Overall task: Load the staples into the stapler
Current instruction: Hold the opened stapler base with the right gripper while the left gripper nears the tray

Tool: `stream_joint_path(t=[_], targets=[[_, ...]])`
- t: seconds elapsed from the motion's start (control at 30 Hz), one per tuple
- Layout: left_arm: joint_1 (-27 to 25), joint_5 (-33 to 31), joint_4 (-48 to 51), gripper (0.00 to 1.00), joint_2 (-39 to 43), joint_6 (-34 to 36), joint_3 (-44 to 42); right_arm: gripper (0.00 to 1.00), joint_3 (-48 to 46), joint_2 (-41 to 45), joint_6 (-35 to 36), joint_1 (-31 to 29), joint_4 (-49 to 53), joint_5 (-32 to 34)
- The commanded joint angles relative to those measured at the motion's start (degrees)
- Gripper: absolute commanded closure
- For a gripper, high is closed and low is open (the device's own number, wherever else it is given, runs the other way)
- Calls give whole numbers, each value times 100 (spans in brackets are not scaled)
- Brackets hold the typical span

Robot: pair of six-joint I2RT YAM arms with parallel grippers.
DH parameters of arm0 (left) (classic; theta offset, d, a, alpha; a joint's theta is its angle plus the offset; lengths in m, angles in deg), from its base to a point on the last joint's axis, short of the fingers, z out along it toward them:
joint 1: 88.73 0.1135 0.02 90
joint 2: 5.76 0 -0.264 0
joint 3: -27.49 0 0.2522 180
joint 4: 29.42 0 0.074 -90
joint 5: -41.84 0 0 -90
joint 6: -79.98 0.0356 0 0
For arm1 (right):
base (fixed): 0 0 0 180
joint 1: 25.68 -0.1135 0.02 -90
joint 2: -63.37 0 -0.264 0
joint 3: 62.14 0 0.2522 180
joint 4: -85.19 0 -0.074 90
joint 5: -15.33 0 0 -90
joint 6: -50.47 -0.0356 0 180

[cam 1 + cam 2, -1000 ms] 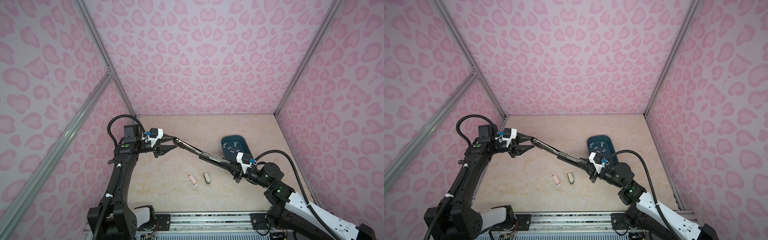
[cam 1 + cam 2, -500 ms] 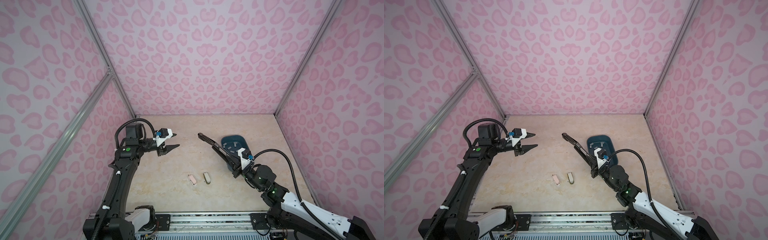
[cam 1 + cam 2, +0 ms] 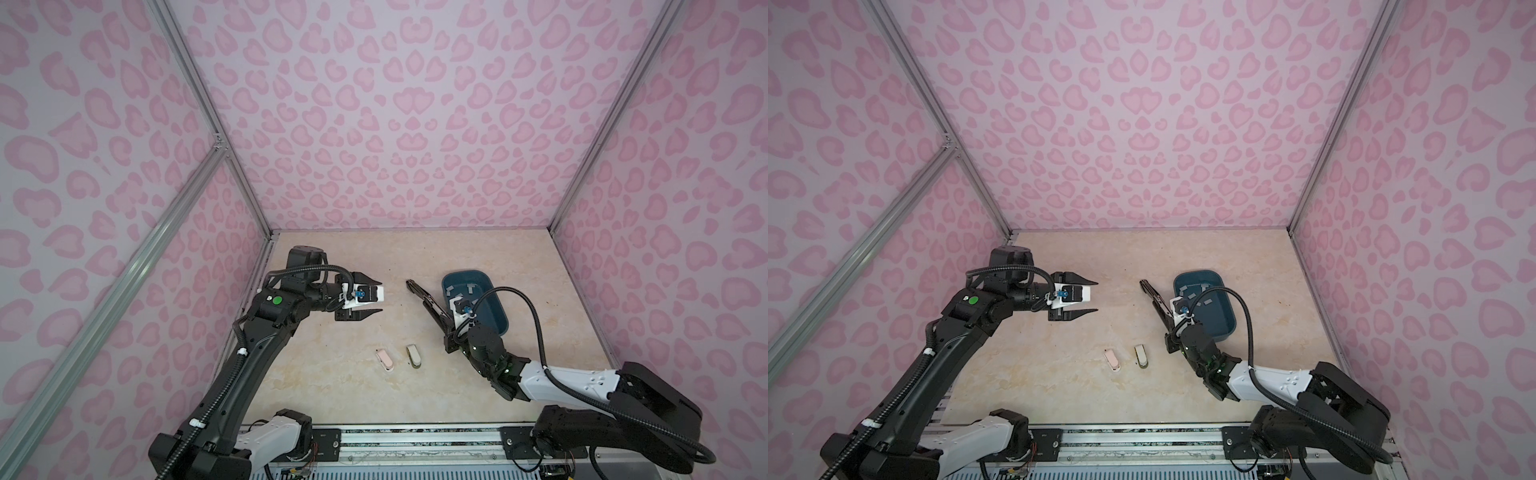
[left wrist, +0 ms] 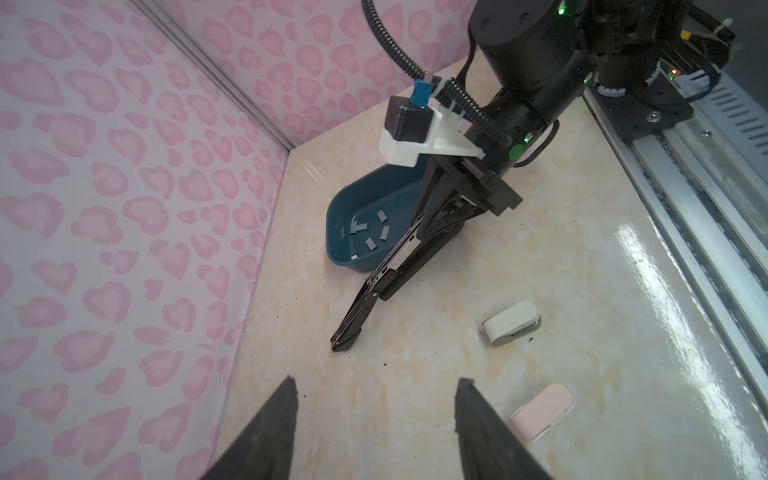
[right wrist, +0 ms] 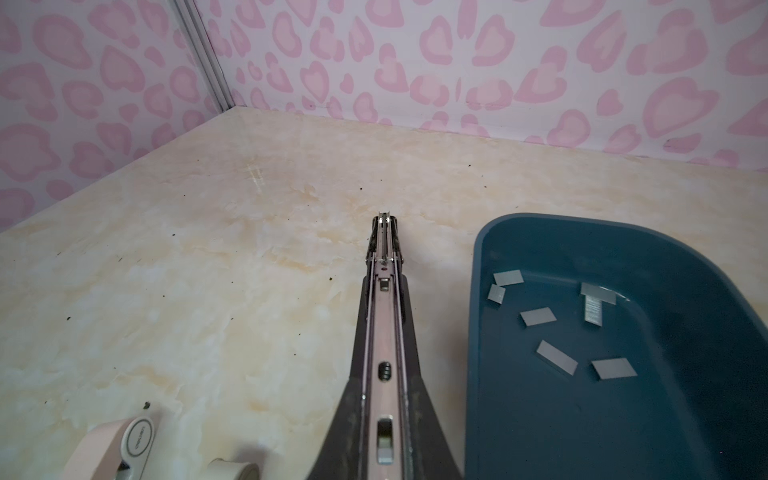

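Note:
Next, I move my left gripper to the white top (image 4: 512, 318) of the small white stapler beside the pink stapler and close it there.
My right gripper (image 3: 451, 334) (image 5: 386, 399) is shut on the rear end of a long black stapler (image 3: 426, 301) (image 3: 1154, 297) (image 5: 384, 316). The stapler's metal rail faces up and it slants away beside the blue tray (image 3: 500, 320) (image 5: 478, 291). Several grey staples (image 5: 557, 357) (image 4: 370, 232) (image 3: 459, 289) lie loose in that tray. My left gripper (image 3: 380, 298) (image 3: 1096, 296) (image 4: 376, 382) hangs open and empty, left of the stapler's tip and well clear of it.
Two small staplers lie on the marble floor near the front middle, a pink one (image 3: 384, 359) (image 4: 542, 411) and a white one (image 3: 413, 356) (image 4: 511, 322). Pink patterned walls close three sides. A metal rail (image 3: 415, 440) runs along the front.
The left gripper let go of the stapler's far end, moved to the right and opened wider. The right arm swung the stapler round toward the tray.

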Motion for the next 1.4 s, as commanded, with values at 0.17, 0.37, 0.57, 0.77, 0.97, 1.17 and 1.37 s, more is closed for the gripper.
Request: stream_joint_path(t=[0.17, 0.37, 0.57, 0.77, 0.97, 1.17, 1.37], targets=[[-633, -379, 372, 42, -416, 784, 137, 100, 14, -658, -386, -113, -960, 517], [-677, 99, 222, 42, -733, 863, 342, 100, -505, -643, -687, -211, -1530, 930], [-777, 600, 205, 42, -727, 940, 543, 100, -556, -883, -531, -359, -1779, 1250], [-1066, 97, 198, 42, -527, 1108, 377, 100, -546, -1475, -654, -417, -2171, 1223], [-1217, -248, 186, 41, -472, 1302, 264, 100, -385, -1593, -686, -469, -1754, 1719], [-1358, -421, 203, 42, -783, 1481, 278, 92, -149, -1756, -780, -463, -1479, 1659], [-1557, -483, 240, 44, -1172, 1633, 280, 84, -169, -1551, -869, -432, -1309, 1797]])
